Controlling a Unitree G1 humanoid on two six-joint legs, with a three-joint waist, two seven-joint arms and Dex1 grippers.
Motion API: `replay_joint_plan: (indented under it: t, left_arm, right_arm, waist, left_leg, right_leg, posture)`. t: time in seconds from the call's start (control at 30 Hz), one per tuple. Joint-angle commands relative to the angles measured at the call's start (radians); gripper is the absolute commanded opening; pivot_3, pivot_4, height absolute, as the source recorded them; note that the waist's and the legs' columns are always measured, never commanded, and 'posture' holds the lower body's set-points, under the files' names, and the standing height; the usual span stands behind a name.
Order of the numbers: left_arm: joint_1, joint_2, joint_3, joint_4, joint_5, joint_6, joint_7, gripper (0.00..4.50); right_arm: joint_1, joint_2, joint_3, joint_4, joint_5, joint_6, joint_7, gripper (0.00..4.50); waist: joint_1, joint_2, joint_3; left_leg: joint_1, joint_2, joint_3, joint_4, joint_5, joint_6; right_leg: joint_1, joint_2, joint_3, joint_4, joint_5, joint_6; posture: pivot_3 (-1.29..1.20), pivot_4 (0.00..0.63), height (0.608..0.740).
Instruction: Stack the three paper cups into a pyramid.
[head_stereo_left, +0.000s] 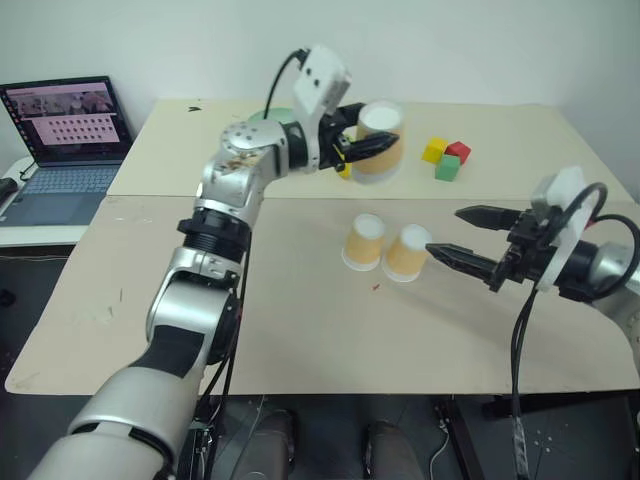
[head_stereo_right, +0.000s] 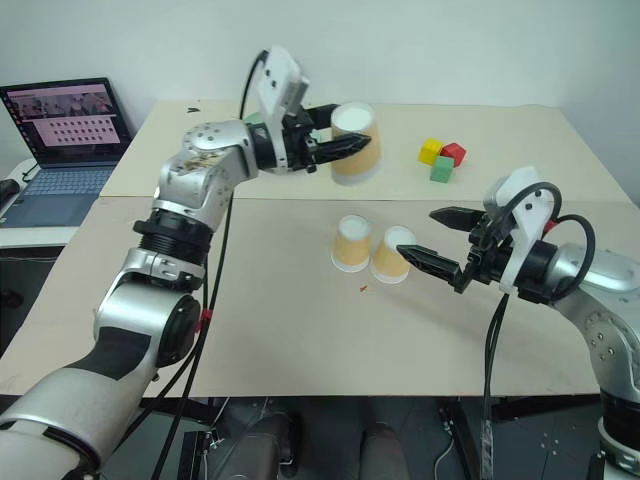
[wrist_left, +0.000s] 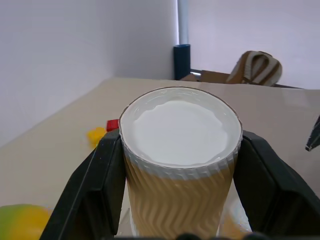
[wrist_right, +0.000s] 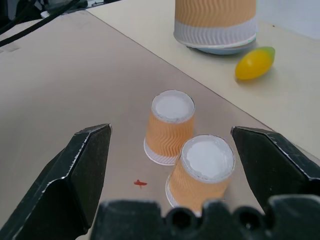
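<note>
The paper cup in my left gripper needs to be let go across the white bases of both standing cups (head_stereo_left: 397, 236), over the gap between them.
Two paper cups (head_stereo_left: 364, 241) (head_stereo_left: 408, 251) stand upside-down and side by side near the middle of the table, tan-orange with white bases up. The third paper cup (head_stereo_left: 378, 142), also upside-down, hangs in the air beyond them. My left gripper (head_stereo_left: 372, 130) is shut on its ribbed wall, with one black finger (wrist_left: 100, 185) on each side. My right gripper (head_stereo_left: 446, 231) stands open just right of the two standing cups, pointing at them, with nothing between its fingers (wrist_right: 85, 165).
Yellow (head_stereo_left: 433, 150), red (head_stereo_left: 458, 152) and green (head_stereo_left: 447, 168) blocks lie at the back right. A yellow-green fruit (wrist_right: 255, 62) lies on the table beyond the cups. A laptop (head_stereo_left: 70, 140) sits on a side table at the far left.
</note>
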Motion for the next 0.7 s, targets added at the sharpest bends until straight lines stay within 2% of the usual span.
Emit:
replay_joint_plan:
  t: [0.03,0.33,0.7]
  left_arm:
    - [-0.068,-0.027,-0.019,0.056,0.021,-0.05,-0.051,2.55]
    - [-0.075,-0.056,-0.041,0.101,0.051,-0.071,-0.121,2.55]
    - [0.019,-0.078,-0.073,0.003,0.074,0.004,-0.13,2.55]
  right_arm:
    - [0.02,0.02,-0.059,-0.079,0.036,0.009,-0.055,4.5]
    - [0.071,0.023,-0.082,-0.11,0.046,0.008,-0.118,4.5]
    - [0.082,0.016,-0.096,-0.122,0.058,0.007,-0.155,4.5]
  waist:
    - [-0.002,0.0,0.0]
    - [0.002,0.0,0.0]
    - [0.002,0.0,0.0]
  left_leg:
    - [0.0,0.0,0.0,0.0,0.0,0.0]
    - [0.0,0.0,0.0,0.0,0.0,0.0]
    - [0.0,0.0,0.0,0.0,0.0,0.0]
  right_leg:
    - [0.0,0.0,0.0,0.0,0.0,0.0]
    - [0.0,0.0,0.0,-0.001,0.0,0.0]
    - [0.0,0.0,0.0,0.0,0.0,0.0]
  posture:
    - [0.0,0.15,0.74]
    - [0.0,0.15,0.74]
    - [0.0,0.15,0.74]
